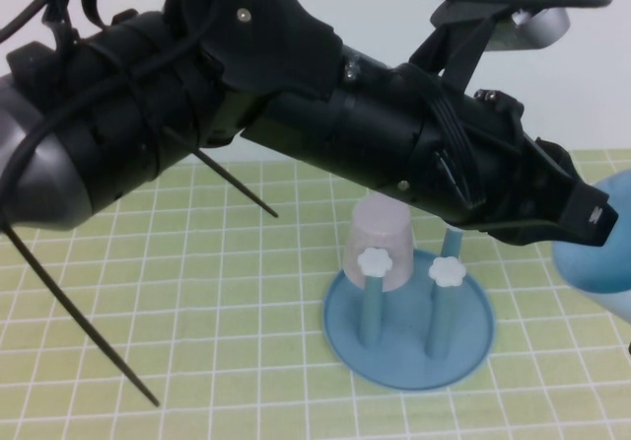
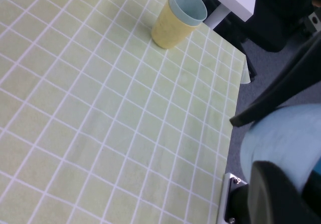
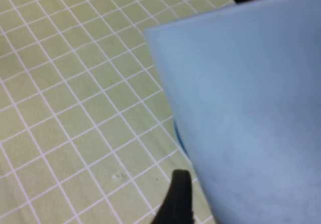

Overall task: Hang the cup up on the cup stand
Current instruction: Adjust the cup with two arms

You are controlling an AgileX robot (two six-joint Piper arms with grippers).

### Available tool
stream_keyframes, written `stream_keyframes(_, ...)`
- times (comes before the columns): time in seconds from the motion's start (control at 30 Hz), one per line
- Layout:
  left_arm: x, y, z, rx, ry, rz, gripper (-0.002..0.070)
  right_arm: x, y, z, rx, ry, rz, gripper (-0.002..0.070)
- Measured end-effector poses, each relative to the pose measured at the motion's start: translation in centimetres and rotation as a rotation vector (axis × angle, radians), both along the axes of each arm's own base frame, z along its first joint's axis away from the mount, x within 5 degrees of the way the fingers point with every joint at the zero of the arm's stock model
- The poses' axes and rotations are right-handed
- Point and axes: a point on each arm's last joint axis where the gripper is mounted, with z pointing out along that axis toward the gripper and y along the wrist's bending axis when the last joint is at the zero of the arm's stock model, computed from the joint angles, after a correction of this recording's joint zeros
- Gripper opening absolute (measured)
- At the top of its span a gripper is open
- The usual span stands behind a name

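My left gripper's finger lies against the light blue cup's outside, so my left gripper will open and take the rim (image 2: 307, 178) with one finger inside.
The light blue cup (image 1: 596, 257) hangs in the air at the far right of the high view, right of the cup stand (image 1: 409, 346). The stand is a round teal dish with three pegs in view, topped by white flower knobs. My right gripper (image 3: 215, 194) is open around the cup (image 3: 241, 103), which fills much of its view; one finger (image 3: 175, 201) shows beside the cup wall. My left arm reaches across the table, and my left gripper (image 1: 590, 215) lies against the cup's upper left side. The cup also shows in the left wrist view (image 2: 283, 138), next to the left gripper (image 2: 276, 189).
A pale pink cup (image 1: 380, 248) sits upside down at the stand's back left. A yellow cup (image 2: 170, 28) with a light blue cup nested inside it stands near the table's corner. The table edge (image 2: 233, 133) and grey floor lie just below the left gripper.
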Motion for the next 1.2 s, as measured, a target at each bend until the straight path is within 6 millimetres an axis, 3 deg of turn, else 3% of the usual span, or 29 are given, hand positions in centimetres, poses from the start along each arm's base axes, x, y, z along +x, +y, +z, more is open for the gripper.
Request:
stream_keyframes(0.27, 0.0, 0.0, 0.0, 0.000, -0.002, -0.001, 0.0001, 0.0, 0.0, 0.0, -0.014, -0.030, 0.025, 0.0587)
stream_keyframes(0.43, -0.5, 0.4, 0.7, -0.020, -0.046, -0.028, 0.0001, 0.0, 0.0, 0.0, -0.017, -0.034, 0.029, 0.0571)
stream_keyframes(0.6, 0.0, 0.0, 0.0, 0.002, -0.048, -0.029, 0.0019, 0.0, 0.0, 0.0, -0.017, -0.034, 0.029, 0.0570)
stream_keyframes(0.8, 0.2, 0.3, -0.1, 0.012, -0.074, -0.033, 0.0394, 0.0, 0.0, 0.0, -0.016, -0.034, 0.029, 0.0569)
stream_keyframes(0.83, 0.4, 0.4, -0.1, 0.013, -0.071, -0.025, 0.0274, 0.0, 0.0, 0.0, -0.017, -0.035, 0.030, 0.0569)
stream_keyframes(0.9, 0.9, 0.8, 0.0, 0.012, -0.055, 0.001, 0.0371, 0.0, 0.0, 0.1, -0.016, -0.036, 0.031, 0.0569)
stream_keyframes(0.93, 1.2, 1.1, -0.1, 0.014, -0.052, 0.010, 0.0460, 0.0, 0.0, 0.1, -0.017, -0.038, 0.032, 0.0569)
stream_keyframes(1.0, 1.6, 1.6, 0.0, 0.011, -0.036, 0.018, 0.0447, 0.0, 0.1, 0.1, -0.015, -0.038, 0.033, 0.0569)
stream_keyframes(1.1, 1.5, 3.7, 1.6, -0.039, 0.014, 0.011, 0.0433, 0.0, 0.1, 0.1, -0.014, -0.039, 0.034, 0.0569)
stream_keyframes(1.13, 2.1, 3.3, 0.8, -0.013, 0.007, 0.022, 0.0426, 0.0, 0.1, 0.1, -0.016, -0.038, 0.033, 0.0569)
stream_keyframes(1.2, 1.8, 3.8, 1.5, -0.013, 0.007, -0.018, 0.0428, 0.0, 0.0, 0.0, -0.022, -0.035, 0.030, 0.0568)
